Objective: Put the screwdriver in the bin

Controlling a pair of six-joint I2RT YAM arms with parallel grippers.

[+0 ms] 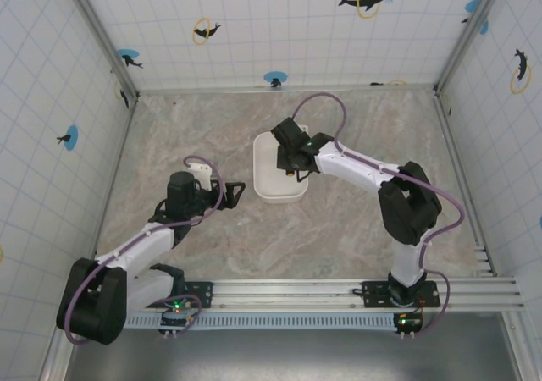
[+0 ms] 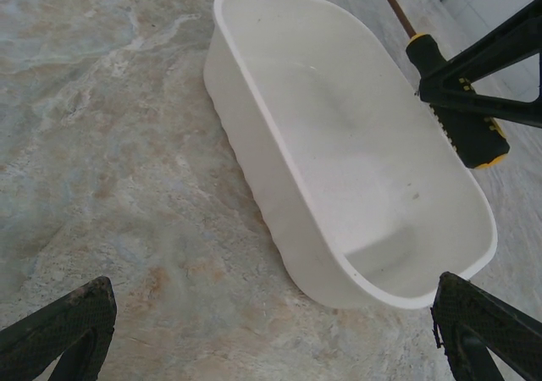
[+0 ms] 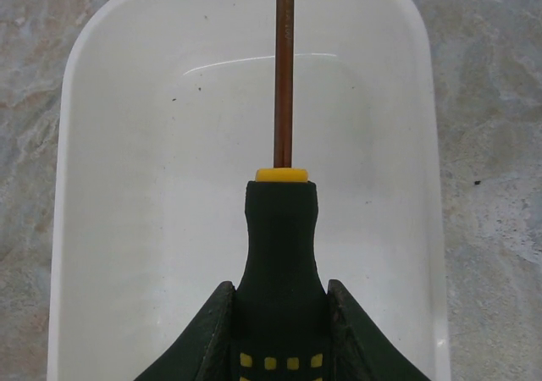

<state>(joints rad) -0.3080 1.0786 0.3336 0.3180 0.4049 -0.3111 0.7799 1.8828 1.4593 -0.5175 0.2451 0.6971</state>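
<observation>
Next, I lay the screwdriver lengthwise on the middle of the white bin's bottom point(image 1: 279, 176) point(image 3: 234, 267) with my right gripper, its handle toward the near rim of the bin. The screwdriver is still held over the bin.
The white bin point(image 1: 264, 182) sits mid-table, plain inside and with nothing lying in it. My right gripper point(image 1: 294, 159) hangs over its right side, shut on the screwdriver point(image 3: 279, 237) by the black and yellow handle. The thin shaft point(image 3: 284, 68) points along the bin's length above its floor point(image 3: 135, 195). In the left wrist view the screwdriver point(image 2: 457, 118) is held over the bin's far rim, clear of the white wall point(image 2: 254, 152). My left gripper point(image 1: 235, 192) stands open just left of the bin, its fingertips point(image 2: 68, 330) spread wide above bare table.
The marbled tabletop point(image 1: 339, 237) is fenced by tiled walls point(image 1: 271, 25) on three sides. A metal rail point(image 1: 339, 292) with both arm bases runs along the near edge.
</observation>
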